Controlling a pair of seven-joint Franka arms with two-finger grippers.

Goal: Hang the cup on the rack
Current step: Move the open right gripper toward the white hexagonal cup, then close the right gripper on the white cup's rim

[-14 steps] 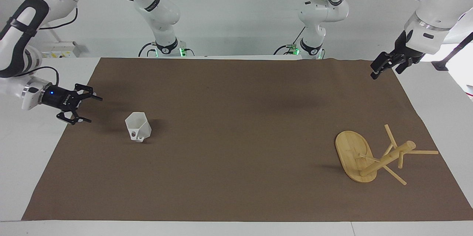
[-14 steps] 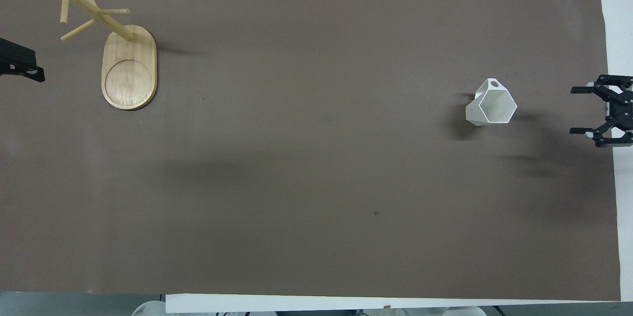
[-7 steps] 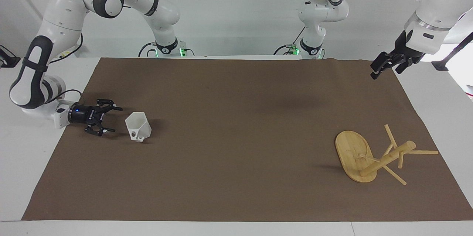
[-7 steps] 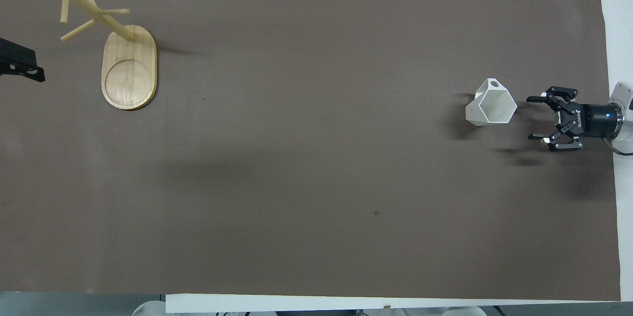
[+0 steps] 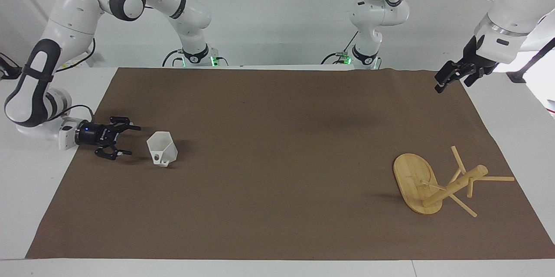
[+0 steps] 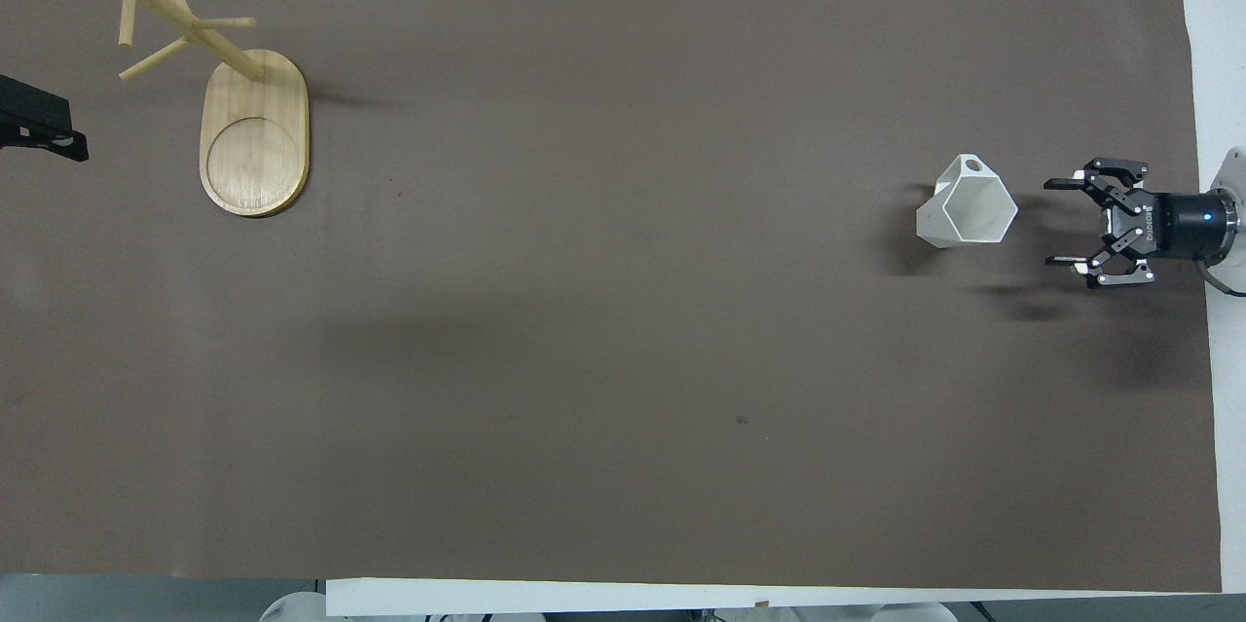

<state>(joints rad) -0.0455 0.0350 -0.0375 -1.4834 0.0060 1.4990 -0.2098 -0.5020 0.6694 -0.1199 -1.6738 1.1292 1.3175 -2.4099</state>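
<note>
Next, I close my right fingers around the sides of the white faceted cup's body [image 6: 943, 230], below the cup's rim.
The white faceted cup [image 5: 162, 150] stands upright on the brown mat toward the right arm's end, its handle on the side farther from the robots; it also shows in the overhead view [image 6: 967, 204]. My right gripper [image 5: 135, 140] is open and empty, held low and level beside the cup, a short gap from it, pointing at it; it also shows in the overhead view [image 6: 1047, 223]. The bamboo rack [image 5: 414, 179] stands upright toward the left arm's end, with bare pegs [image 6: 255, 130]. My left gripper [image 5: 439, 86] waits raised over the mat's edge at that end.
The brown mat [image 5: 277, 181] covers most of the white table. The left gripper's tip [image 6: 58, 140] shows at the overhead view's edge, beside the rack. Nothing else stands on the mat.
My right gripper came down and in from the mat's edge toward the cup, then eased back slightly. The cup, rack and left arm have not moved.
</note>
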